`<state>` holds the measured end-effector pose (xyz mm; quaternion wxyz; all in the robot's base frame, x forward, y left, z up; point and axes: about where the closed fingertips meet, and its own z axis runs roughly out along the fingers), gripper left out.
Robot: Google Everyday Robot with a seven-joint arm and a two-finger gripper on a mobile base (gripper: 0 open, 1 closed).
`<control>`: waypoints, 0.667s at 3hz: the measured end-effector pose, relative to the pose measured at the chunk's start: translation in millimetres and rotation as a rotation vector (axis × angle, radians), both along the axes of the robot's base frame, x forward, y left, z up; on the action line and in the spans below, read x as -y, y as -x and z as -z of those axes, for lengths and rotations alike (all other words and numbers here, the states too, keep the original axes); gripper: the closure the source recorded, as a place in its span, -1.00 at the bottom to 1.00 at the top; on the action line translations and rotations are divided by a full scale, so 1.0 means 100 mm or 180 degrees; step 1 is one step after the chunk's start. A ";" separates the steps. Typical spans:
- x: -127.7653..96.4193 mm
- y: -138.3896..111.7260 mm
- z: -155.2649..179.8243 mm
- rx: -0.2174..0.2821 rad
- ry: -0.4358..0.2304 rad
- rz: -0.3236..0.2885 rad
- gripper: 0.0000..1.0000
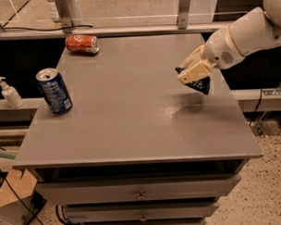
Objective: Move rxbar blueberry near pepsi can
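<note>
Next, my gripper puts the rxbar blueberry down on the grey table [98, 103] beside the pepsi can, toward the middle of the table.
The rxbar blueberry [199, 85] is a small dark navy wrapper held in my gripper [193, 76], lifted above the right side of the grey table [131, 110]. My gripper's cream fingers [193, 72] are shut on the bar, which hangs below them. The white arm reaches in from the upper right. The pepsi can [53, 91] is blue with a silver open top and stands upright near the table's left edge, far from the gripper.
An orange-red can [82, 43] lies on its side at the table's back left. A white pump bottle [9, 92] stands on a ledge left of the table. Drawers sit below the tabletop. Metal rails run behind the table.
</note>
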<state>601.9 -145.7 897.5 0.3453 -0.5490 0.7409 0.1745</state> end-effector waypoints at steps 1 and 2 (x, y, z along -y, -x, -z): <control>-0.37 0.10 -0.59 0.0377 -0.0178 -0.0325 1.00; -0.41 0.11 -0.65 0.0421 -0.0199 -0.0364 1.00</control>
